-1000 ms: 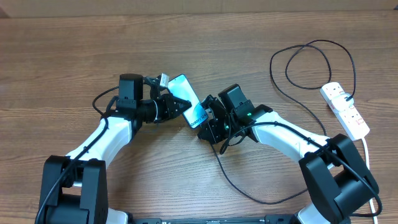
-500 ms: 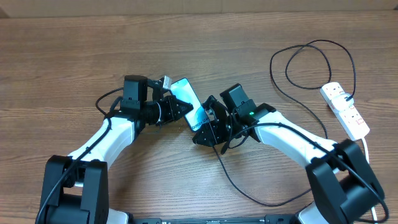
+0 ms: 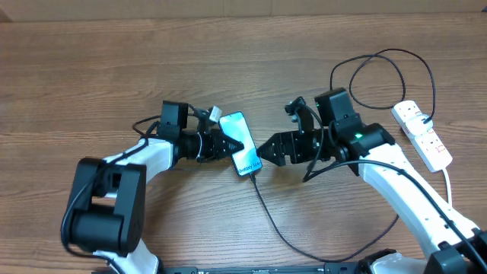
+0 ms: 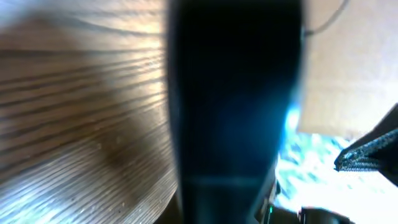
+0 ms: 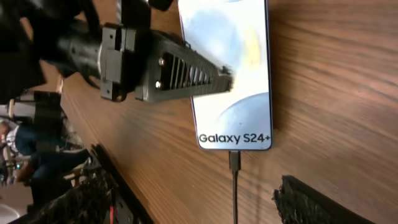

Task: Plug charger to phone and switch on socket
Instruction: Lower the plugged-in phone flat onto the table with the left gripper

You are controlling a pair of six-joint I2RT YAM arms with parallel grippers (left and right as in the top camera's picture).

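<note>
The robot's left gripper needs to put the phone down flat on the wooden table (image 3: 234, 145) between both grippers.
The phone (image 3: 240, 143) lies tilted at the table's middle, its light screen reading "Galaxy S24+" (image 5: 233, 74). My left gripper (image 3: 227, 144) is shut on the phone's side, one black finger (image 5: 186, 78) lying across the screen. In the left wrist view the phone (image 4: 233, 112) is only a dark blur close up. The charger's plug tip (image 5: 234, 160) sits in the phone's bottom end, and its thin black cable (image 3: 281, 228) loops away to the socket (image 3: 423, 135) at the right. My right gripper (image 3: 265, 152) stands open just right of the phone's bottom end; the cable runs in front of it, untouched.
The socket's thick white cord (image 3: 450, 190) runs down the right edge. The black cable makes a big loop (image 3: 380, 57) at the back right. A cardboard wall (image 3: 243, 6) borders the far side of the table.
My right gripper has opened, let go of the plug and drawn back to the right. The left arm has shifted the phone a little to the right.
</note>
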